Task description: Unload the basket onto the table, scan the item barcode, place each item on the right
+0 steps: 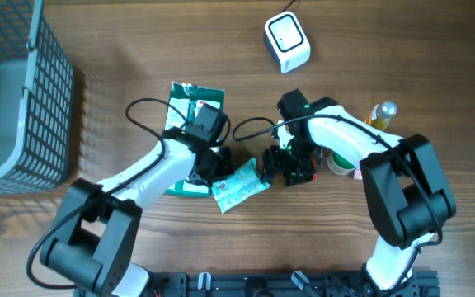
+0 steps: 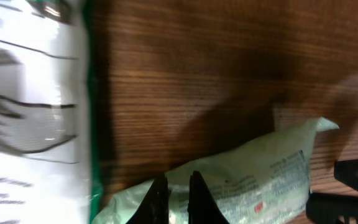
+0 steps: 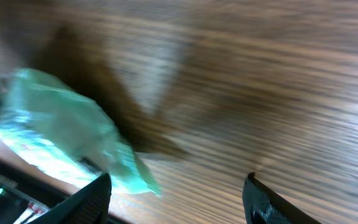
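Note:
I see the pouch's loose end outside the open fingers of my right gripper, so next I move that gripper over and pinch that end (image 1: 256,182) before I scan.
The item, a pale green printed pouch (image 1: 240,186), lies between the two arms near the table's front. My left gripper (image 1: 213,167) is at its left end. In the left wrist view, the left gripper (image 2: 178,198) is shut on the pouch's (image 2: 263,180) edge, its black fingers (image 2: 197,199) nearly together. My right gripper (image 1: 287,166) stands just right of the pouch, open and empty. In the blurred right wrist view, the right gripper (image 3: 176,200) has wide-spread fingers (image 3: 87,200) with the pouch (image 3: 61,137) off to their left. The white scanner (image 1: 286,42) sits at the back.
A larger green and white package (image 1: 190,106) lies partly under the left arm, and also fills the left edge as the package (image 2: 30,99). A grey wire basket (image 1: 44,91) stands at far left. A small bottle (image 1: 383,112) and a round container (image 1: 340,163) sit beside the right arm.

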### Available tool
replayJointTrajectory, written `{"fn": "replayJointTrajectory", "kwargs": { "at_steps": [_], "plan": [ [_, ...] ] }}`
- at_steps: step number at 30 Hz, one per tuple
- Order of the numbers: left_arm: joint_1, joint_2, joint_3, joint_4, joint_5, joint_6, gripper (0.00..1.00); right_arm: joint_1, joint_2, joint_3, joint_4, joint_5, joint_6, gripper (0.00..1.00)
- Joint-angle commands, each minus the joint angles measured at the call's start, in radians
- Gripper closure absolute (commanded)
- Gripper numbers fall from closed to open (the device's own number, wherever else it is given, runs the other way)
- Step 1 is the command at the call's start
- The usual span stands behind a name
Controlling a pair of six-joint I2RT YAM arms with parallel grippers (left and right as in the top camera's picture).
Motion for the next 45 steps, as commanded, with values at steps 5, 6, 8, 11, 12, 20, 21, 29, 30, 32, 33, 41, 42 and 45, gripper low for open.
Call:
{"fn": "replayJointTrajectory", "kwargs": {
  "at_steps": [5,6,8,11,12,20,21,29,30,32,33,41,42,45],
  "plan": [
    [-0.025,0.029,-0.011,0.018,0.026,-0.014,0.96,-0.001,-0.008,-0.098,0.149,-0.145,-0.064,0.38],
    [-0.025,0.029,-0.011,0.02,0.026,-0.014,0.96,-0.001,-0.008,-0.106,0.162,-0.16,-0.064,0.4],
    [-0.025,0.029,-0.011,0.022,0.026,-0.014,0.96,-0.001,-0.008,-0.131,0.197,-0.198,-0.064,0.42],
    [-0.025,0.029,-0.011,0.022,0.026,-0.014,0.96,-0.001,-0.008,-0.171,0.241,-0.218,-0.037,0.46],
    [-0.025,0.029,-0.011,0.022,0.026,-0.014,0.96,-0.001,-0.008,-0.182,0.25,-0.218,-0.029,0.47],
    [-0.025,0.029,-0.011,0.026,0.026,-0.014,0.96,0.001,-0.008,-0.232,0.396,-0.243,0.055,0.64],
    [-0.025,0.029,-0.011,0.026,0.026,-0.014,0.96,0.001,-0.008,-0.232,0.408,-0.254,0.056,0.64],
    [-0.025,0.029,-0.011,0.026,0.026,-0.014,0.96,0.048,-0.008,-0.232,0.487,-0.263,0.066,0.74],
    [-0.025,0.029,-0.011,0.026,0.026,-0.013,0.96,0.049,-0.008,-0.232,0.486,-0.247,0.066,0.8],
    [-0.025,0.029,-0.011,0.025,0.026,-0.013,0.96,0.049,-0.008,-0.232,0.481,-0.223,0.062,0.83],
    [-0.025,0.029,-0.011,0.025,0.026,-0.013,0.96,0.047,-0.008,-0.232,0.477,-0.214,0.06,0.86],
    [0.057,-0.036,0.078,-0.037,0.056,-0.013,0.96,-0.045,-0.035,-0.173,0.383,-0.153,-0.016,0.89],
    [0.065,-0.048,0.086,-0.036,0.091,-0.013,0.96,-0.056,-0.042,-0.16,0.356,-0.107,-0.016,0.88],
    [0.069,-0.059,0.092,-0.034,0.171,-0.013,0.96,-0.069,-0.05,-0.145,0.329,-0.032,-0.015,0.84]
  ]
}}
